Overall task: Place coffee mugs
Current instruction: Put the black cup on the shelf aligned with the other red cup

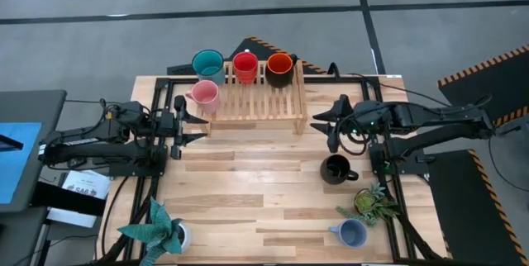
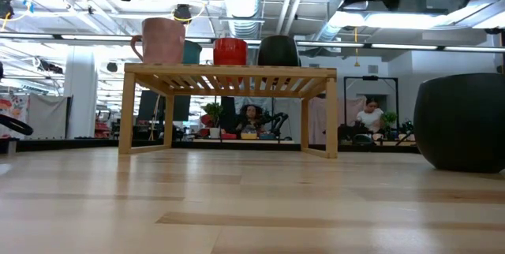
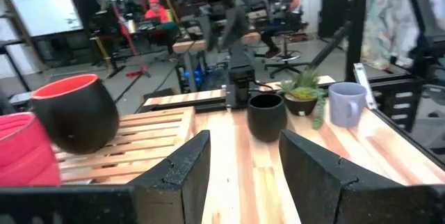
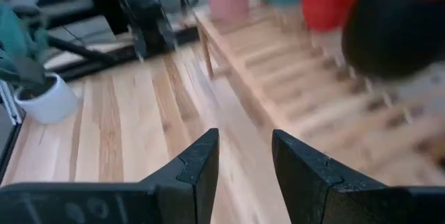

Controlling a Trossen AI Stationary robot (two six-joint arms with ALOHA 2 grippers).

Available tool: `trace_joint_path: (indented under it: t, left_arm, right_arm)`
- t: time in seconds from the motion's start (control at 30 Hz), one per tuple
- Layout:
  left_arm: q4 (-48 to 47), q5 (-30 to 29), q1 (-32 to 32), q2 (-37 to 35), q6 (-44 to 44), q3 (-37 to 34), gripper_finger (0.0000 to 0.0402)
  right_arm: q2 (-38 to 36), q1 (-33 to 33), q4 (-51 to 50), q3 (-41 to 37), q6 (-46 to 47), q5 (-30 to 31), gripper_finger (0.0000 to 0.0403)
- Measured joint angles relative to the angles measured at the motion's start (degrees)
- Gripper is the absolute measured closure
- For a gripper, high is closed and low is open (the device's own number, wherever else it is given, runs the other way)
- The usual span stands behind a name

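Next, I need to use my right gripper to grab the far rim (image 1: 337,156) of the black mug, putting one finger inside the mug's opening.
Four mugs sit on the wooden slat rack (image 1: 252,105): teal (image 1: 208,64), red (image 1: 245,66) and orange-and-dark (image 1: 279,69) along its far side, pink (image 1: 202,95) at its near left corner. The black mug (image 1: 335,169) stands on the table's right side, and the pale blue mug (image 1: 353,233) stands near the right near corner. My left gripper (image 1: 192,125) hovers open beside the rack's left end, near the pink mug. My right gripper (image 1: 324,125) hovers open off the rack's right end, above the black mug. Both are empty (image 3: 243,161) (image 4: 245,158).
A leafy plant in a pot (image 1: 374,202) stands between the black and pale blue mugs. A second plant in a white pot (image 1: 157,229) sits at the left near corner. Bare wood lies in the table's middle and near part (image 1: 256,200). People sit in the room beyond (image 2: 369,116).
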Motion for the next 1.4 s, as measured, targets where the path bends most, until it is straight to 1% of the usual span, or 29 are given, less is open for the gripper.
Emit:
trace_joint_path:
  t: [0.17, 0.33, 0.47, 0.57, 0.7, 0.87, 1.17, 1.4]
  left_arm:
    - [-2.28, -5.21, 0.0, -0.02, -0.97, 0.0, 0.0243]
    - [-6.57, -9.25, 0.0, 0.0, -2.61, -0.02, 0.0243]
    - [-7.25, -10.19, 0.02, 0.52, -3.05, -0.02, 0.0243]
    - [-7.32, -10.21, 0.02, 0.59, -3.28, -0.02, 0.0243]
    - [-7.77, -9.8, 0.01, 0.76, -6.29, -0.02, 0.0243]
    - [-7.29, -4.62, -0.06, 0.76, -5.86, -0.02, 0.0243]
    - [-6.84, -4.0, -0.04, 0.74, -6.31, -0.02, 0.0243]
    - [-6.88, -4.03, -0.04, 0.74, -6.29, -0.02, 0.0243]
  right_arm:
    - [-0.55, 0.0, -12.94, 0.01, 11.28, -0.91, 0.0241]
    - [-0.23, 0.04, -24.44, -0.01, 19.71, -7.95, 0.0241]
    - [-0.25, 0.07, -29.75, -0.01, 22.21, -11.54, 0.0241]
    - [-0.27, 0.07, -33.8, -0.01, 22.36, -13.36, 0.0241]
    - [0.47, 0.19, -36.68, -0.01, 22.37, -17.41, 0.0241]
    - [2.87, 0.84, -36.29, 0.01, 21.77, -19.35, 0.0241]
    - [12.0, 4.72, -36.63, -0.01, 13.27, -20.24, 0.0241]
    - [15.67, 4.52, -37.04, 0.01, 6.98, -17.73, 0.0241]
